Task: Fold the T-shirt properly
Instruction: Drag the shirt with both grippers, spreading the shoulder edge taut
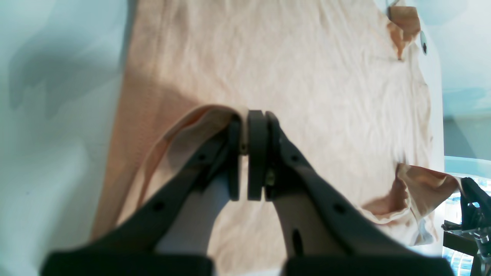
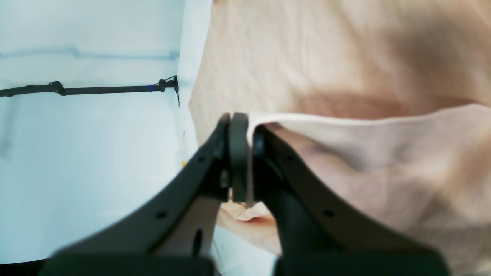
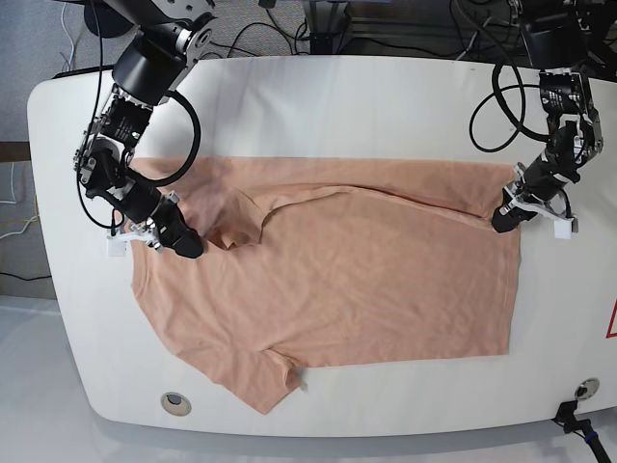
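The robot's right gripper needs to release the T-shirt's lifted edge on flat cloth (image 3: pixel 208 282) between the bunched shoulder and the near sleeve.
The peach T-shirt (image 3: pixel 366 280) lies spread on the white table (image 3: pixel 337 106). Its far long edge is turned over in a narrow fold. My left gripper (image 3: pixel 503 220) is at the shirt's right end and is shut on the cloth's edge. The left wrist view shows its closed tips (image 1: pixel 245 130) pinching a raised loop of T-shirt (image 1: pixel 307 76). My right gripper (image 3: pixel 188 246) is at the left end near the bunched collar and shoulder, shut on cloth. The right wrist view shows its closed tips (image 2: pixel 249 134) clamping a lifted hem of the T-shirt (image 2: pixel 345 57).
One sleeve (image 3: pixel 260 381) points to the near table edge, beside a round grommet (image 3: pixel 174 400). A second grommet (image 3: pixel 583 389) with a black jointed pole sits at the near right. Cables lie beyond the far edge (image 3: pixel 386 39). A curled cloth corner (image 1: pixel 418 184) shows in the left wrist view.
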Robot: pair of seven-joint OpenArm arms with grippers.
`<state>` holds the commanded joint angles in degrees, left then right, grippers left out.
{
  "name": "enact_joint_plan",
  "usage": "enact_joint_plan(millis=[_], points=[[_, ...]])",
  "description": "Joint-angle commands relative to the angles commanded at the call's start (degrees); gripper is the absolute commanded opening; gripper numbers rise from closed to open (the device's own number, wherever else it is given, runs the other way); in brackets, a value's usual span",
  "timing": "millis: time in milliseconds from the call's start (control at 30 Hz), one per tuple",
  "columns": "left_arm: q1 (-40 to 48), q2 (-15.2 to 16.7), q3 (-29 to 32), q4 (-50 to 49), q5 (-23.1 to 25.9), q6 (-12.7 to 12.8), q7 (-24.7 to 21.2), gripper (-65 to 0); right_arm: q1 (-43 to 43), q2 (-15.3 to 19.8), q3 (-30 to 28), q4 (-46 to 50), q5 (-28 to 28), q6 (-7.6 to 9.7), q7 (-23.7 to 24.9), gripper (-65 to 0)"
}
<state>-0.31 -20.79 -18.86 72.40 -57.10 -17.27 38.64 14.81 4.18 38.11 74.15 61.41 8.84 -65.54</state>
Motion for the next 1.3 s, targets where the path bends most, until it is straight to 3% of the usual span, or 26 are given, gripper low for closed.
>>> enact_joint_plan(millis=[167, 367, 867, 967, 1033, 1100, 1167, 1300], points=[[0.0, 0.0, -0.09, 0.0, 0.0, 0.0, -0.09, -65.0, 1.05, 0.09, 0.0, 0.0, -0.09, -0.18, 0.18, -65.0], [0.0, -0.09, -0.18, 0.0, 0.0, 0.0, -0.09, -65.0, 2.64, -0.18, 0.0, 0.0, -5.98, 0.26, 0.18, -65.0], [0.0, -1.58, -0.18, 0.0, 0.0, 0.0, -0.18, -65.0, 4.4, 0.0, -0.09, 0.0, -6.51, 0.18, 0.18, -65.0], [0.0, -1.58, -0.18, 0.0, 0.0, 0.0, -0.18, -63.9, 4.92, 0.79, -0.09, 0.0, -6.51, -0.18, 0.18, -49.5], [0.0, -1.58, -0.18, 0.0, 0.0, 0.0, -0.18, -44.7, 5.1, 1.49, -1.76, 0.18, -6.51, -0.18, 0.18, -38.2], [-0.09, -2.64, -0.09, 0.0, 0.0, 0.0, -0.18, -30.2, 5.19, 3.43, -3.78, 0.44, -6.33, -0.18, 0.18, -29.7], [-0.18, -3.69, 0.0, 0.0, 0.0, 0.0, -0.18, -27.5, 5.19, 5.01, -5.45, 0.62, -6.33, -0.18, 0.18, -24.8], [-1.14, -6.24, 0.18, 0.35, 1.49, 0.0, -0.18, -27.3, 3.34, 9.76, -10.02, 5.54, -6.24, 0.18, 0.0, -24.1]])
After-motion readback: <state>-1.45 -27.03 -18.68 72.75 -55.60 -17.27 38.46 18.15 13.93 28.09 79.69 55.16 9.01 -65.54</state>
